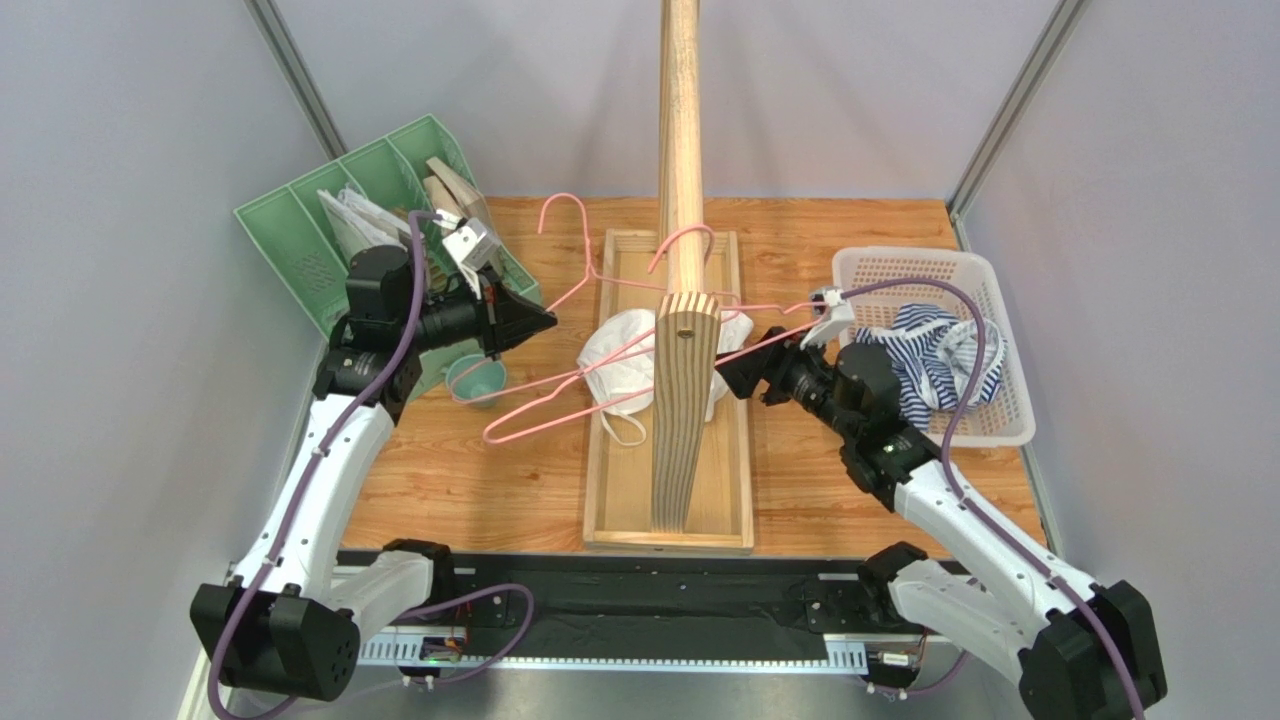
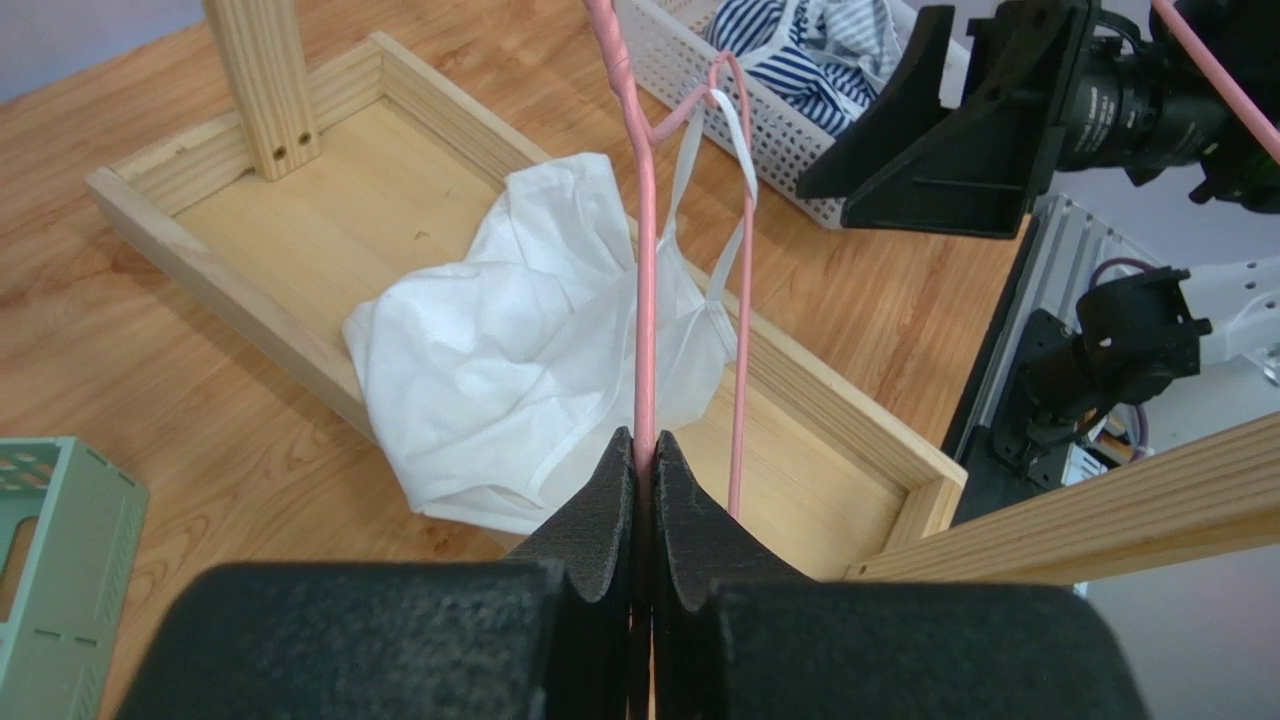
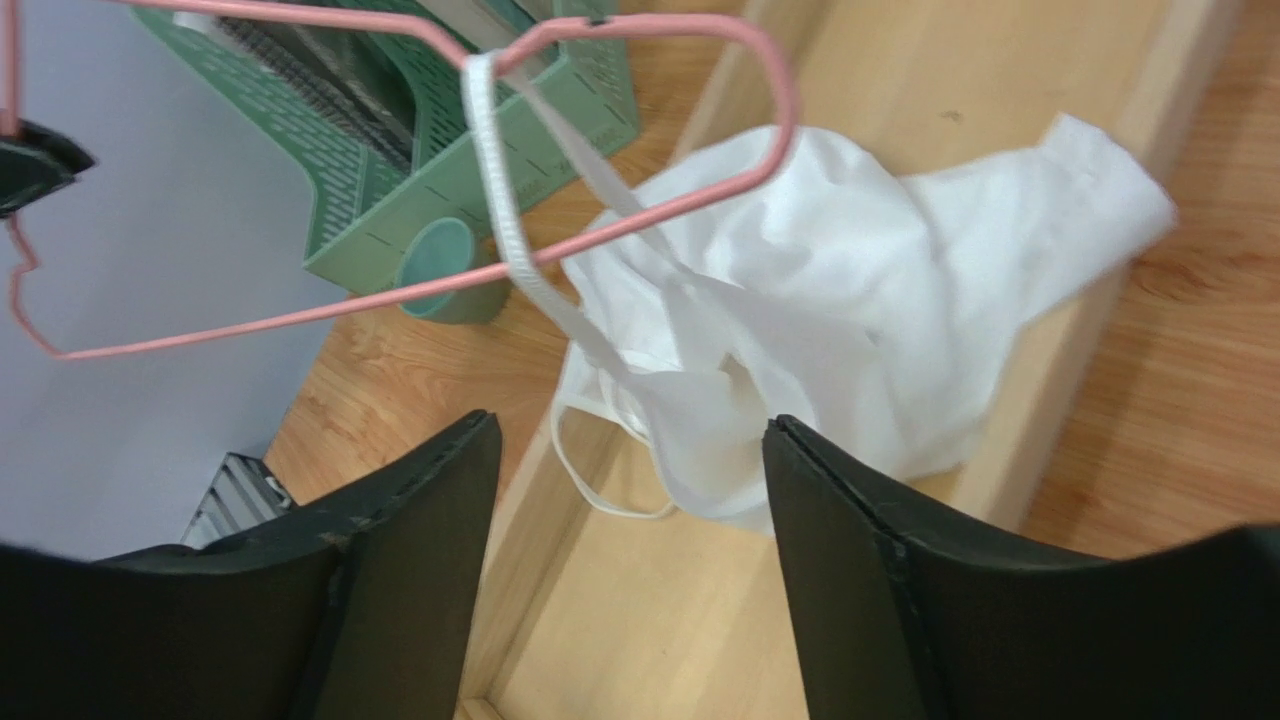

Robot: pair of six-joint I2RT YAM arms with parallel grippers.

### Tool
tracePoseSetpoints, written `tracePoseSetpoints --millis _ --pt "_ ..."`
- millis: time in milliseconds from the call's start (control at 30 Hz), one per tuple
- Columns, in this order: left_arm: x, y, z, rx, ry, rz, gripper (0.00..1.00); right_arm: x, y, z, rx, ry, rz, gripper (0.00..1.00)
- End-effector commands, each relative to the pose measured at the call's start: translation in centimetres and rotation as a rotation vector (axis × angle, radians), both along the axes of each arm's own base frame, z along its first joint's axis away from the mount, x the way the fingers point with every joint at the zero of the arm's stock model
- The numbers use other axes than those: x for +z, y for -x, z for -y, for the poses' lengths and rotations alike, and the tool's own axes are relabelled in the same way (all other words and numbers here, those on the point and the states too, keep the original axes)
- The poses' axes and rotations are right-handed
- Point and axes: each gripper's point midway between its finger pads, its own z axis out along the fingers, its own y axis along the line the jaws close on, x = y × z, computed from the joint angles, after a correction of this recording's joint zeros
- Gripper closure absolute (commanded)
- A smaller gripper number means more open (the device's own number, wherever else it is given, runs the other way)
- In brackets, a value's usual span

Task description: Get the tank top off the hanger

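Note:
My right gripper needs to pinch the strap itself [image 3: 505, 192] and pull it past the rounded end of the pink hanger, because the tank top's strap is caught in that hanger's dip.
The white tank top [image 1: 624, 368] lies crumpled in the wooden tray [image 1: 624, 510]. One strap [image 3: 511, 225] is still hooked over the pink wire hanger [image 1: 541, 402]. My left gripper [image 1: 534, 320] is shut on the hanger wire [image 2: 645, 300], which it holds tilted above the tray. In the left wrist view the wire runs straight out of the closed jaws [image 2: 643, 447], over the top [image 2: 496, 345]. My right gripper [image 1: 747, 375] is open and empty, just right of the wooden post. In its wrist view the jaws [image 3: 631, 435] stand wide apart above the top [image 3: 872, 285], below the hanger [image 3: 301, 308].
An upright wooden post [image 1: 679, 150] rises from the tray between the arms. A second pink hanger [image 1: 579, 240] rests behind it. A green organizer [image 1: 346, 210] and a teal cup [image 1: 478, 383] stand at the left. A white basket [image 1: 962, 278] with striped cloth [image 1: 932, 353] is at the right.

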Motion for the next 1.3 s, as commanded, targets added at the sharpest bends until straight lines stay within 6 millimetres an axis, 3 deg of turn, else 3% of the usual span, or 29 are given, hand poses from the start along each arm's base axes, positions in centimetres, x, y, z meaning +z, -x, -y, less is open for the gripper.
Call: tracePoseSetpoints --millis 0,67,300,433,567,733,867,1033,1267 --pt "1.6 0.0 0.1 0.000 0.023 0.067 1.00 6.8 -0.9 -2.2 -0.027 -0.108 0.271 0.41" --pt "1.6 0.1 0.2 -0.006 0.030 0.062 1.00 6.4 -1.5 -3.1 -0.030 -0.104 0.261 0.46" --pt "1.6 0.4 0.5 -0.028 0.048 0.058 1.00 6.7 -3.2 -3.1 -0.086 -0.114 0.259 0.67" --pt "1.4 0.3 0.7 -0.036 0.054 0.046 1.00 6.9 -3.2 -1.8 -0.134 -0.111 0.272 0.65" --pt "1.3 0.1 1.0 -0.049 0.069 0.034 1.00 6.1 -3.5 -0.5 -0.174 -0.132 0.226 0.51" --pt "0.8 -0.1 1.2 -0.049 0.077 0.008 1.00 5.4 -3.4 0.9 -0.169 -0.211 0.191 0.47" --pt "0.6 -0.1 1.3 -0.052 0.076 -0.002 1.00 5.9 -2.9 0.4 -0.064 -0.188 0.245 0.41" --pt "0.2 -0.1 1.6 -0.053 0.066 -0.011 1.00 7.1 -2.5 0.0 -0.007 -0.141 0.282 0.43" --pt "-0.5 0.4 3.1 -0.102 0.074 -0.049 1.00 7.4 -2.4 0.4 0.095 -0.174 0.263 0.57"
